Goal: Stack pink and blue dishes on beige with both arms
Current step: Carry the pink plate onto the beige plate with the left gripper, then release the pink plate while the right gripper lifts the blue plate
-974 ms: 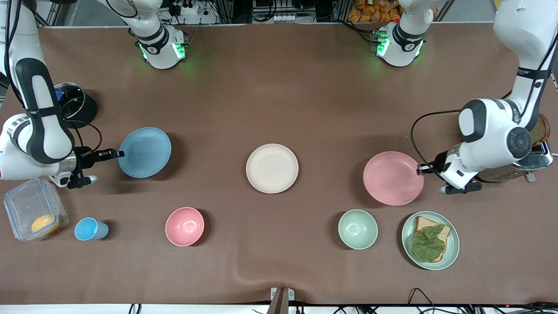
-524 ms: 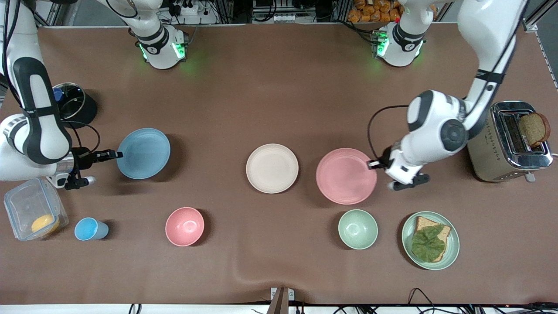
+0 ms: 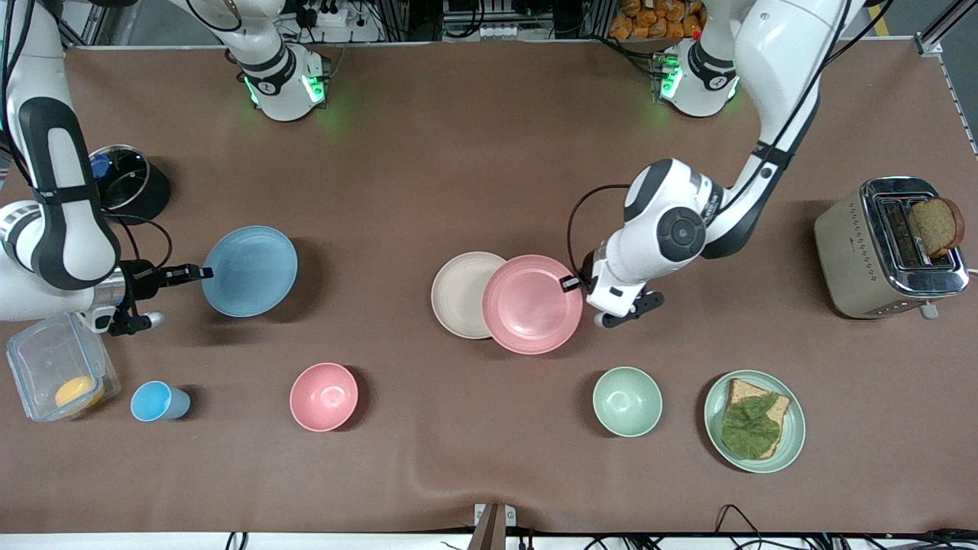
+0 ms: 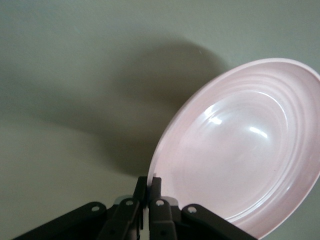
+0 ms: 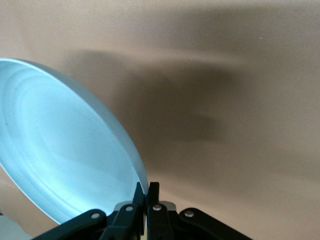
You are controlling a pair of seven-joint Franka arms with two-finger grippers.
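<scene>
My left gripper is going to release the pink plate squarely over the middle of the beige plate [image 3: 476, 294].
The pink plate [image 3: 531, 304] hangs in the air, held by its rim in my shut left gripper [image 3: 571, 283]. It overlaps the side of the beige plate [image 3: 457, 295] that faces the left arm's end; the beige plate lies flat at the table's middle. In the left wrist view the fingers pinch the rim of the tilted pink plate [image 4: 240, 150] at my left gripper [image 4: 149, 182]. My right gripper [image 3: 200, 272] is shut on the rim of the blue plate [image 3: 250, 270], held just above the table toward the right arm's end. The right wrist view shows the blue plate [image 5: 60, 150] clamped in my right gripper [image 5: 146, 187].
Nearer the front camera stand a pink bowl [image 3: 323, 396], a blue cup [image 3: 157, 402], a green bowl [image 3: 627, 401] and a green plate [image 3: 798, 428] with bread. A toaster [image 3: 879, 260] stands at the left arm's end. A plastic box [image 3: 46, 359] and a lidded pot [image 3: 134, 183] flank the right arm.
My left arm has carried the pink plate from beside the toaster toward the middle, until it overlaps the beige plate. The right gripper with the blue plate has barely shifted.
</scene>
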